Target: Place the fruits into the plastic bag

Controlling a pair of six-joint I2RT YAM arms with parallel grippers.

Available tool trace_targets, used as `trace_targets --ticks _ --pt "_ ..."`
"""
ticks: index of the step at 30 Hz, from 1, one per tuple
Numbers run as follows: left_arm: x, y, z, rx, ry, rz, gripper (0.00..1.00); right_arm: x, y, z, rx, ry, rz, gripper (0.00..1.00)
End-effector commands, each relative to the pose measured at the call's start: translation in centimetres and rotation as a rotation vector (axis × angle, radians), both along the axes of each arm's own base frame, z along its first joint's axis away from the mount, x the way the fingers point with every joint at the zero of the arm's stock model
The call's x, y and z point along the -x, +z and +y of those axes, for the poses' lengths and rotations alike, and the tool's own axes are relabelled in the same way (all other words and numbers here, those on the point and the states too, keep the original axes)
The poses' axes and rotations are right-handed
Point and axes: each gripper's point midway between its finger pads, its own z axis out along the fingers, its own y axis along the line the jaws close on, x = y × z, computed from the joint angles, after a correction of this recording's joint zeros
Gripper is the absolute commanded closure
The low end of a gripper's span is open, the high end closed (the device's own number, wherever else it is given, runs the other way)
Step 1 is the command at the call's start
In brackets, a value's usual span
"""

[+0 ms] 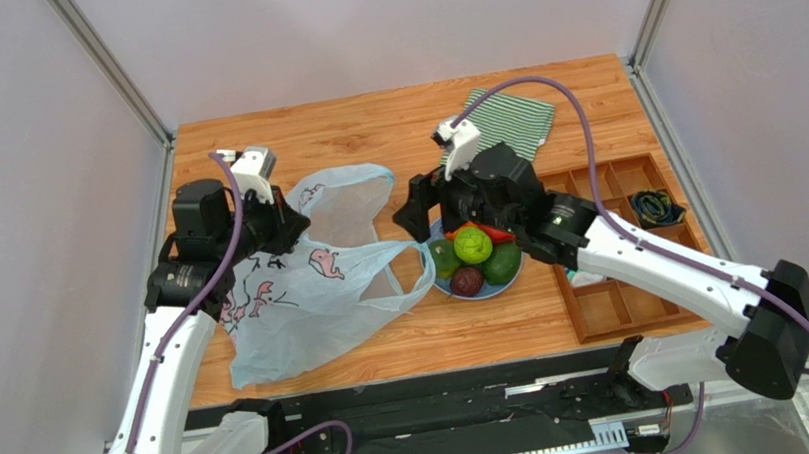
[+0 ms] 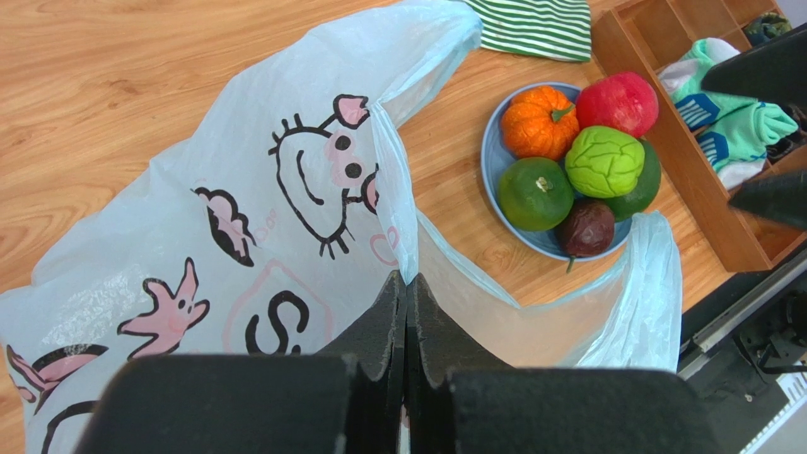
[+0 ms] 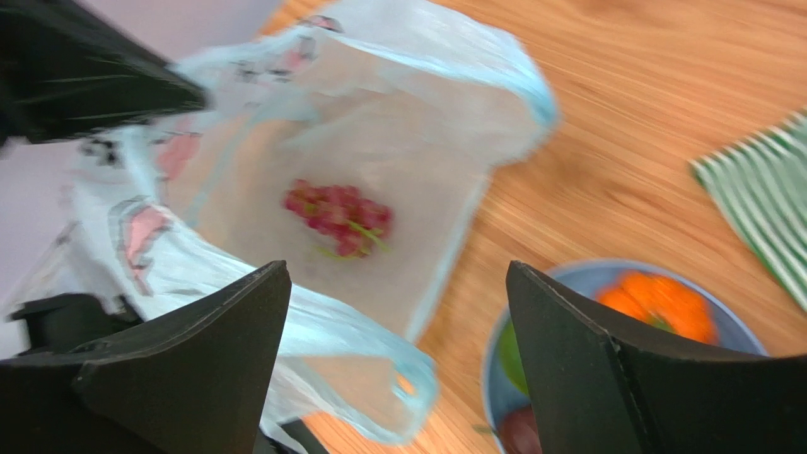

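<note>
I move my right gripper to the blue plate next and close it on the sides of the bright green ball (image 1: 473,245) resting on top of the other fruits.
The plastic bag (image 1: 308,286) lies at the left of the table with its mouth held up. My left gripper (image 2: 407,282) is shut on the bag's rim between the two handles. Red-purple grapes (image 3: 339,218) lie inside the bag (image 3: 379,142). The other fruits sit on a blue plate (image 2: 493,142): an orange one (image 2: 538,121), a red apple (image 2: 618,102), a bright green ball (image 2: 604,161), two dark green ones (image 2: 535,193) and a dark purple one (image 2: 585,227). My right gripper (image 3: 398,270) hangs open and empty between the bag's mouth and the plate (image 1: 482,288).
A green striped cloth (image 1: 504,124) lies behind the plate. A wooden compartment tray (image 1: 624,252) stands to the right, holding a dark bundle (image 1: 656,207) and folded teal socks (image 2: 734,118). Grey walls close in both sides of the table.
</note>
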Motion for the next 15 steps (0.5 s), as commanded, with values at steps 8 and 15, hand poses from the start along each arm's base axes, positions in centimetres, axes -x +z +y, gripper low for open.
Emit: trace_targets --ticks 8,15 --pt "-0.1 1.9 0.2 -0.002 -0.004 -0.064 1.00 -0.2 -9.2 -11.5 0.347 -0.377 0.191 0.08" --pt "-0.2 1.7 0.2 -0.004 -0.003 -0.058 1.00 -0.4 -11.9 -11.3 0.406 -0.380 0.256 0.08"
